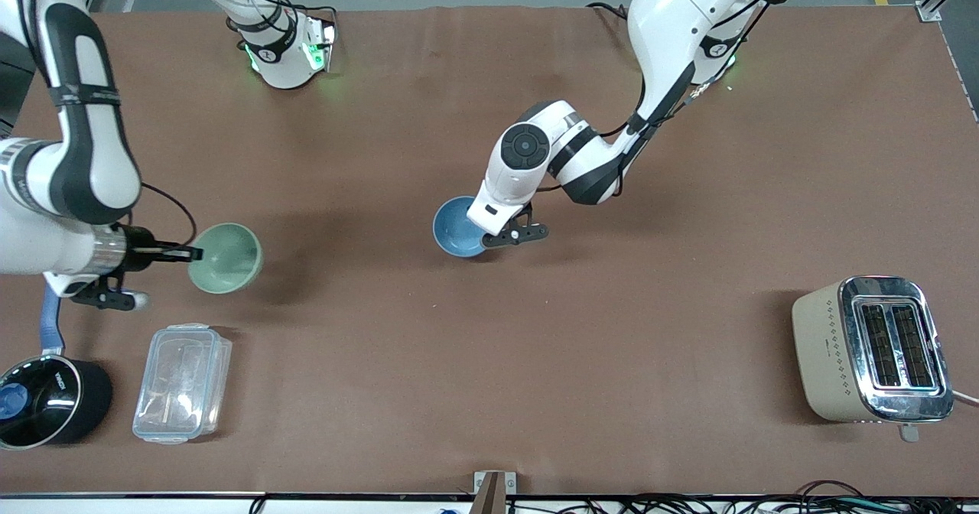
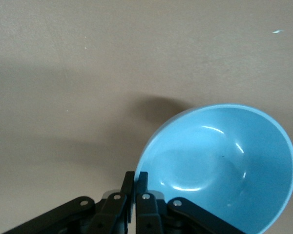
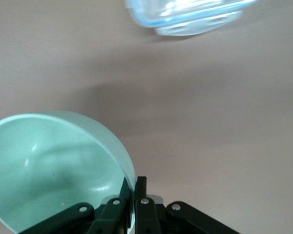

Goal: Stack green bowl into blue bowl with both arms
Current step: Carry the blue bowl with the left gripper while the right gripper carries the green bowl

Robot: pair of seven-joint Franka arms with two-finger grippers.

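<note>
The robot's right gripper will release the green bowl inside the blue bowl (image 1: 465, 225), out on the bare middle of the table.
My right gripper (image 1: 195, 254) is shut on the rim of the pale green bowl (image 1: 227, 258) and holds it tilted well above the table near the right arm's end. In the right wrist view the fingers (image 3: 142, 187) pinch the green bowl's (image 3: 53, 170) wall. My left gripper (image 1: 480, 232) is shut on the rim of the blue bowl (image 1: 456, 227) and holds it tilted, low over the middle of the table. In the left wrist view the fingers (image 2: 129, 183) clamp the blue bowl's (image 2: 219, 165) edge. The two bowls are well apart.
A clear lidded plastic container (image 1: 181, 383) and a black saucepan (image 1: 46, 401) with a blue handle lie nearer the front camera than the green bowl. The container also shows in the right wrist view (image 3: 185, 14). A beige toaster (image 1: 872, 349) stands at the left arm's end.
</note>
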